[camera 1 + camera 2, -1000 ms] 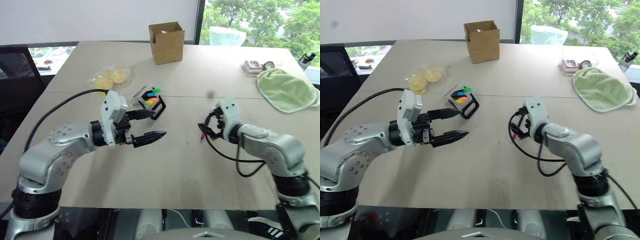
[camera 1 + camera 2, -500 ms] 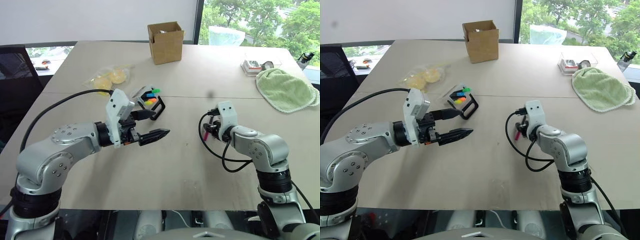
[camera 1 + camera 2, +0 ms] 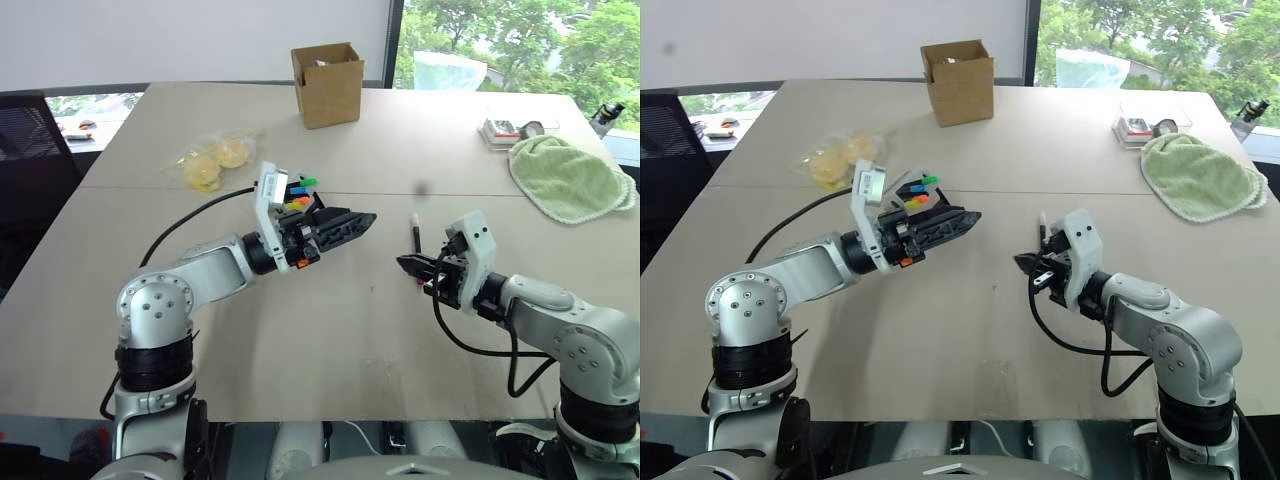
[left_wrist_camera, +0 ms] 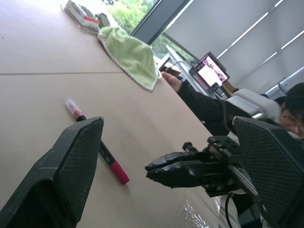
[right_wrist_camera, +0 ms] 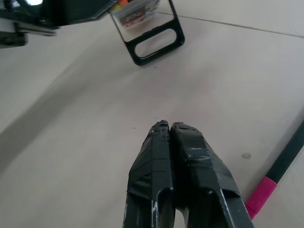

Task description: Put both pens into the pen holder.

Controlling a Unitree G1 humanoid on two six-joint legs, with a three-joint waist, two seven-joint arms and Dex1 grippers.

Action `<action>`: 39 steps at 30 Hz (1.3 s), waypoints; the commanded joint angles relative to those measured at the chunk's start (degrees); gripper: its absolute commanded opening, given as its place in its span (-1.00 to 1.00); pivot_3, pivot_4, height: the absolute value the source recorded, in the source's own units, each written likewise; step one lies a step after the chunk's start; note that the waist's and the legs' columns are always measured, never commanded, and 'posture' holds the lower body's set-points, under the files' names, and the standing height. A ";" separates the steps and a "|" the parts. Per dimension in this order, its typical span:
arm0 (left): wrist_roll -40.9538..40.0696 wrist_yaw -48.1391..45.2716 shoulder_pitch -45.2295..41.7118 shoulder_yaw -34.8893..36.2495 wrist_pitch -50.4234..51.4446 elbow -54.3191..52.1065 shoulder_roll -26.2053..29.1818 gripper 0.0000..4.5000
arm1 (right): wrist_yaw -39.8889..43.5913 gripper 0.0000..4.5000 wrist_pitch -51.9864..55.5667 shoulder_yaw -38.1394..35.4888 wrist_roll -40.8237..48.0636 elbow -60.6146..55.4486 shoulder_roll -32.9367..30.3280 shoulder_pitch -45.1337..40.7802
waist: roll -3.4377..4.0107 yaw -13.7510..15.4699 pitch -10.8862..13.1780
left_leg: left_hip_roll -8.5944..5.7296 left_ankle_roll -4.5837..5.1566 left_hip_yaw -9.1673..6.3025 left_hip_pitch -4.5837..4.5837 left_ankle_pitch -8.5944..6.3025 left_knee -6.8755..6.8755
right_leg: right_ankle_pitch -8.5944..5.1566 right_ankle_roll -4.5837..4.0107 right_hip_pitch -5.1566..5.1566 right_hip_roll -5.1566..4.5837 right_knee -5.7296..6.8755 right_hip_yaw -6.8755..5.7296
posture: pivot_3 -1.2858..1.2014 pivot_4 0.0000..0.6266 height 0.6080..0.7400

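The black pen lies beside my shut right fingers; next I open them, grip the pen's magenta end (image 5: 261,195) and pass it to my left gripper.
A black pen (image 3: 414,233) with a magenta-pink end lies flat on the table, just beyond my right gripper (image 3: 404,263). That gripper is shut with nothing between its fingers; in the right wrist view the pen (image 5: 279,167) lies beside the closed fingertips (image 5: 162,127). The pen holder (image 3: 298,193), black-framed with green and orange marker tips, lies on the table partly hidden behind my left gripper (image 3: 366,218). My left gripper is open and empty, pointing toward the pen (image 4: 97,145) and the right gripper.
A brown cardboard box (image 3: 327,82) stands at the far middle of the table. A bag of yellow items (image 3: 213,162) lies far left, a green towel (image 3: 570,178) and a small case (image 3: 510,128) far right. A person's hand (image 4: 172,80) rests at the table's right edge.
My right gripper has shut and drawn back toward me, with the pen left lying on the table. My left gripper has rolled and moved right, in front of the pen holder.
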 commanded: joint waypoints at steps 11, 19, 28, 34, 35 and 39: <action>3.53 1.49 -3.63 -6.56 2.18 -2.91 4.09 1.00 | -0.91 0.95 -1.36 -4.33 -2.56 -0.55 -2.89 2.96 | 0.00 1.40 0.03 | -0.02 -0.01 0.01 -0.14 0.00 -0.01 | -0.01 0.00 -0.03 -0.07 -0.12 -0.02 | 0.03 -0.52 1.00; 8.65 -0.41 -6.10 -9.80 1.67 -2.17 3.62 1.00 | -9.51 0.98 1.19 2.27 -9.16 10.71 4.40 -1.16 | 0.00 0.52 0.04 | -0.20 0.02 0.04 0.02 -0.02 -0.02 | -0.01 0.00 -0.03 -0.03 0.00 0.09 | 0.03 -0.52 1.00; 10.51 -1.93 -4.56 -8.40 2.05 -2.39 3.76 1.00 | -9.10 -0.53 -0.99 5.98 -13.87 11.02 3.07 3.53 | -0.08 0.48 -0.02 | -0.08 0.02 0.07 -0.01 -0.01 -0.01 | -0.01 0.01 -0.01 -0.12 -0.06 0.11 | 0.03 -0.52 1.00; 6.41 1.64 -4.25 -6.29 3.76 0.11 -0.39 1.00 | -4.86 -0.97 -3.14 -1.90 -8.73 5.10 4.58 7.01 | -0.07 0.97 -0.01 | -0.07 0.02 0.01 -0.07 -0.01 -0.02 | -0.02 0.02 -0.02 -0.12 -0.08 0.05 | 0.03 -0.52 1.00; 5.74 2.36 -4.39 -5.86 3.96 0.78 -1.13 1.00 | -3.90 -0.97 -3.49 -3.79 -6.83 3.80 5.37 7.63 | -0.04 0.96 0.02 | -0.07 0.02 0.01 -0.07 -0.01 -0.03 | -0.02 0.03 -0.02 -0.11 -0.08 0.05 | 0.03 -0.52 1.00; 4.26 3.64 -5.00 -4.83 4.64 2.98 -2.49 1.00 | -0.54 -0.97 -4.55 -9.03 0.75 -1.68 7.25 9.40 | 0.00 0.74 0.05 | -0.06 0.03 0.00 -0.09 -0.02 -0.04 | -0.02 0.03 -0.04 -0.10 -0.08 0.05 | 0.03 -0.52 1.00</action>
